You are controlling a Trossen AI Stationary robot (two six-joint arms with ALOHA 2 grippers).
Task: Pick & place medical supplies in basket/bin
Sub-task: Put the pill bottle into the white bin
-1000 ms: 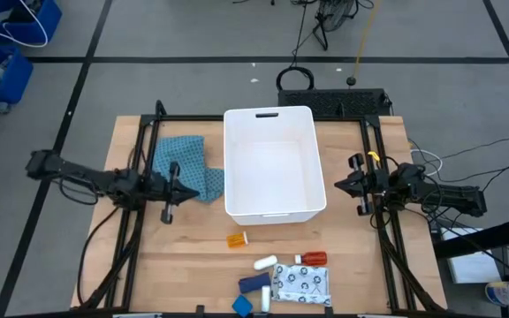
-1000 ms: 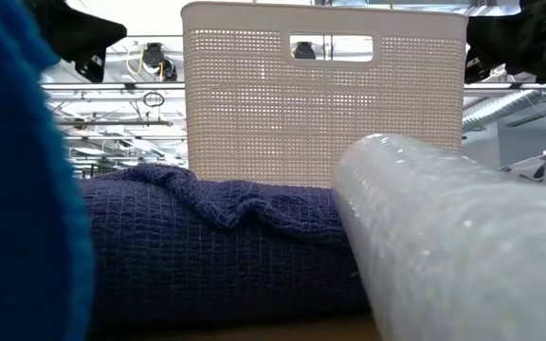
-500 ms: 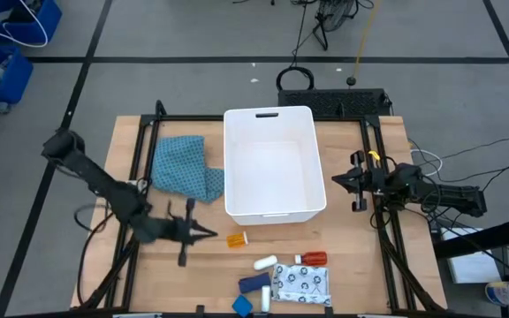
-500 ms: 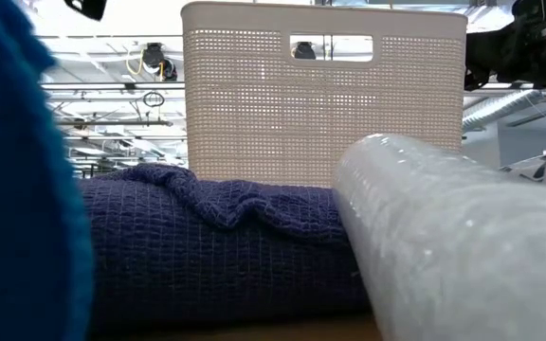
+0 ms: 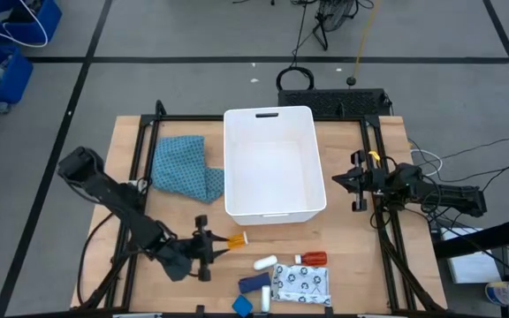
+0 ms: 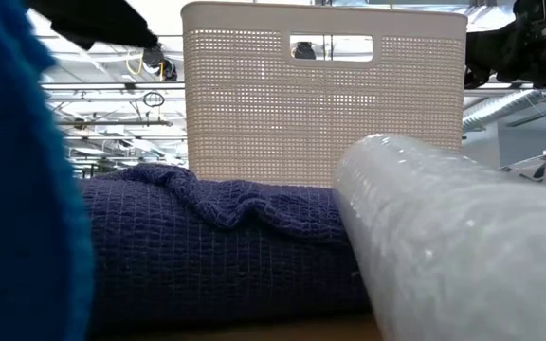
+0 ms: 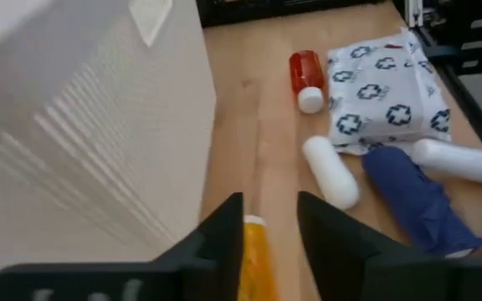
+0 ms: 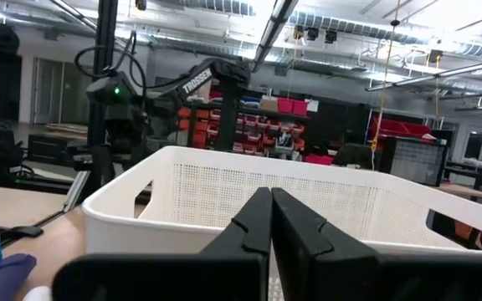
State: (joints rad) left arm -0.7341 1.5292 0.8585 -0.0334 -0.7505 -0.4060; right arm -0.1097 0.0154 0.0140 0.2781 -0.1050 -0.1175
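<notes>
The robot's left gripper will close on the lower body [image 5: 231,242] [image 7: 259,286] of the orange pill bottle, at the end of the bottle away from its white cap.
The orange pill bottle [image 5: 236,238] lies on its side on the table, near the white tub's [image 5: 272,163] near wall. My left gripper [image 5: 219,244] is open and still above the bottle, its fingers not yet around the body [image 7: 256,255]. Toward the near edge lie the red bottle with a white cap [image 5: 312,258], a white tube [image 5: 265,262], blue pieces [image 5: 254,283] and the patterned pouch [image 5: 301,284]. My right gripper [image 5: 358,193] is shut and waits above the table, right of the tub. My left gripper has its fingers [image 7: 224,230] above the orange bottle, slanting down from the table's left side. The bottle [image 7: 256,255] lies on the table below them. Whether either finger touches it, I cannot tell.
A teal patterned cloth [image 5: 184,166] lies left of the tub. The tub's wall [image 7: 82,142] stands close beside my left gripper. A second white tube [image 7: 461,160] lies by the pouch [image 7: 383,88]. Black frame rails run along the table's left and right sides.
My left arm has swung from beside the teal cloth toward the near edge and to the right, and its open fingers are still above the orange bottle. No supply has moved.
</notes>
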